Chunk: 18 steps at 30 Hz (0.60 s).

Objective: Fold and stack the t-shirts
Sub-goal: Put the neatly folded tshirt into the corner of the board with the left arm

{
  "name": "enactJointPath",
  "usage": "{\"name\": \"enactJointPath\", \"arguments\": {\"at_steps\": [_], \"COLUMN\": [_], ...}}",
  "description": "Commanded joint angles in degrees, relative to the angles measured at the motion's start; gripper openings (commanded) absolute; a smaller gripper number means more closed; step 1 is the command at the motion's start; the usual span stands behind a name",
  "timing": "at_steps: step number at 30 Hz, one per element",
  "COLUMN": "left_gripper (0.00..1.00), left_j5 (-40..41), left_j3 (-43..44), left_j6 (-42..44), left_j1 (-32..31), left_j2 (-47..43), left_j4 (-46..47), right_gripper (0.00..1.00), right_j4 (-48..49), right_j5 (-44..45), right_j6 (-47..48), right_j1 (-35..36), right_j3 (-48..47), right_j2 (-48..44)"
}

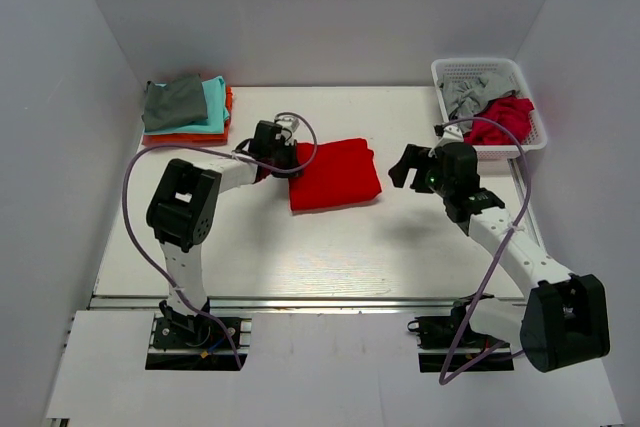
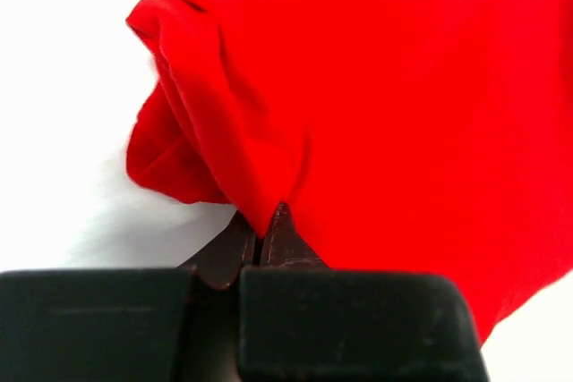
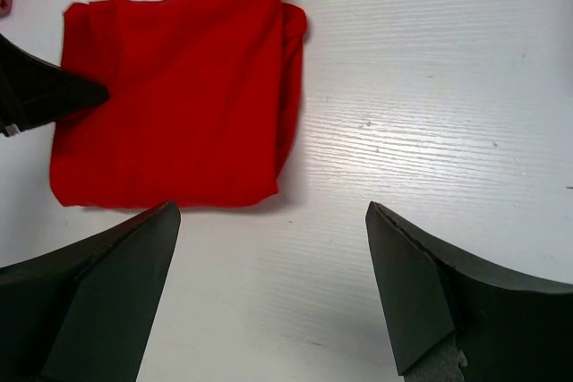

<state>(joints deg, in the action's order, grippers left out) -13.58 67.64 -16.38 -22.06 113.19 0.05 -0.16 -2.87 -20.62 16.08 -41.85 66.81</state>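
My left gripper should release the bright red t-shirt on top of the grey and teal t-shirts (image 1: 194, 100) in the stack.
A bright red t-shirt (image 1: 335, 174) lies folded into a rectangle in the middle of the table. My left gripper (image 1: 283, 163) is at its left edge, shut on a pinch of the red cloth (image 2: 269, 131). My right gripper (image 1: 408, 167) hovers to the right of the shirt, open and empty; the shirt (image 3: 170, 105) lies ahead of it in the right wrist view. A stack of folded t-shirts (image 1: 188, 110), grey on teal on orange, sits at the back left. A grey shirt (image 1: 472, 90) and a crimson shirt (image 1: 503, 119) lie in the basket.
A white plastic basket (image 1: 531, 97) stands at the back right. White walls enclose the table on the left, back and right. The left arm's cable (image 1: 300, 132) loops over the shirt's left end.
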Motion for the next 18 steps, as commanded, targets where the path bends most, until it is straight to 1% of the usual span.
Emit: {"name": "enactJointPath", "arguments": {"at_steps": [1,2,4,6,9,10,11,13,16,17,18], "left_gripper": [0.0,0.0,0.0,0.0,0.0,0.0,0.0,0.0,0.0,0.0,0.0], "left_j5": [8.21,9.53,11.56,11.56,16.55,16.57,18.4,20.69,21.93,22.8,22.81], "left_j3": [6.79,8.03,11.37,13.91,17.77,18.92,20.15,23.85,27.01,29.28,30.61], "left_j6": [7.93,10.99,13.64,16.45,22.07,23.14,24.02,26.39,30.16,30.96,32.02], "left_j1": [-0.17,-0.17,0.36,1.84,1.85,1.85,1.85,2.38,3.6,3.61,4.39], "left_j2": [-4.02,-4.81,-6.92,-8.06,-9.82,-9.83,-9.83,-10.35,-11.06,-11.06,-11.06], "left_j4": [-8.55,-9.97,-12.26,-14.73,-17.8,-18.77,-20.6,-22.11,-22.12,-22.12,-23.51], "right_gripper": [0.9,0.9,0.9,0.9,0.9,0.9,0.9,0.9,0.9,0.9,0.9], "right_j4": [2.19,2.1,2.1,2.01,2.01,1.92,1.83,1.83,2.01,2.01,2.01], "right_j5": [4.79,5.42,6.47,7.18,7.62,7.71,7.71,8.06,8.41,8.32,8.24], "right_j6": [0.58,0.67,0.84,0.93,0.85,0.76,0.85,0.85,0.58,0.5,0.58], "right_j1": [-0.34,-0.34,-0.34,-0.34,-0.34,-0.34,-0.26,-0.26,-0.25,-0.34,-0.26], "right_j3": [0.89,1.32,1.68,1.94,1.86,1.77,1.77,1.68,1.5,1.42,1.33], "right_j2": [-2.82,-3.08,-3.96,-4.31,-4.67,-4.32,-4.49,-4.4,-4.23,-4.23,-4.14]}}
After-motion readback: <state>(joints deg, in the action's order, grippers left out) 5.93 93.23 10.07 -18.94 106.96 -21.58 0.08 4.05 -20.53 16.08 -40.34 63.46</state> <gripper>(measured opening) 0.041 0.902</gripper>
